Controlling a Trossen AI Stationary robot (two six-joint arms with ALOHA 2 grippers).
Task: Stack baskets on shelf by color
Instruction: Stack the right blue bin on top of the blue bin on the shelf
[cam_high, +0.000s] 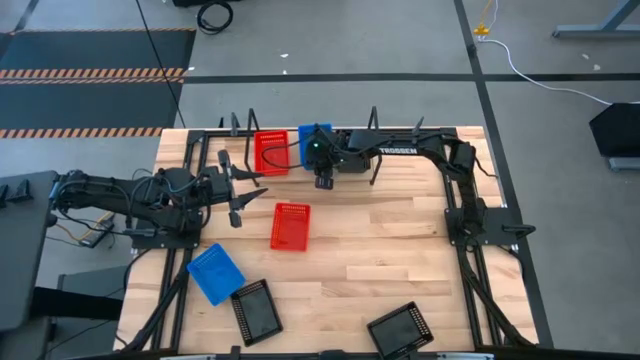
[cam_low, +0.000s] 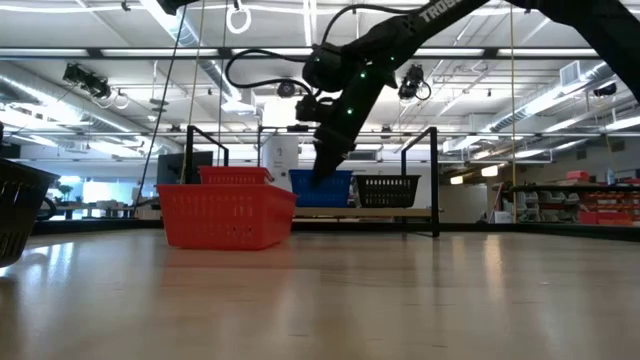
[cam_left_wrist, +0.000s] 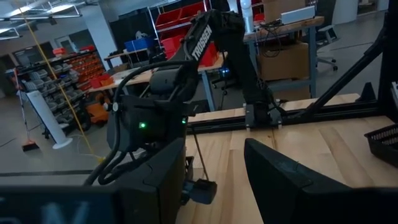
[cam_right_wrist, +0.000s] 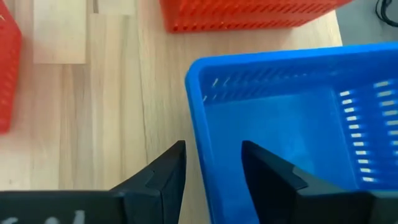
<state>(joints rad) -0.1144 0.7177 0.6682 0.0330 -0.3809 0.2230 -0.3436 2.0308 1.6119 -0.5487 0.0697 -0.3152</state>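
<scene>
The blue basket is crowding the black basket on the shelf, so next I grip the blue basket's near side (cam_right_wrist: 206, 147) with my right gripper and shift it toward the red basket.
A blue basket (cam_high: 311, 139) (cam_low: 325, 188) (cam_right_wrist: 292, 118) stands on the shelf (cam_low: 395, 212) at the table's far edge, beside a red basket (cam_high: 271, 152). A black basket (cam_low: 388, 190) on the shelf shows in the low view. My right gripper (cam_high: 323, 176) (cam_right_wrist: 211, 165) is open and points down over the blue basket's near wall, one finger outside it and one inside. My left gripper (cam_high: 240, 190) (cam_left_wrist: 214, 180) is open, lifted above the table's left side and touching nothing. Another red basket (cam_high: 290, 226) rests flat on the table's middle. My right gripper straddles the blue basket's wall (cam_right_wrist: 198, 149) from above. The inner finger (cam_right_wrist: 267, 174) stands clear of the wall. The outer finger (cam_right_wrist: 168, 177) is right beside it, and I cannot tell whether it touches. The basket sits flat on the shelf.
A second blue basket (cam_high: 215, 272) lies at the near left, with two black baskets (cam_high: 256, 311) (cam_high: 400, 330) along the near edge. Black arm frames run down both sides of the table. Bare wood lies on the right half of the table.
</scene>
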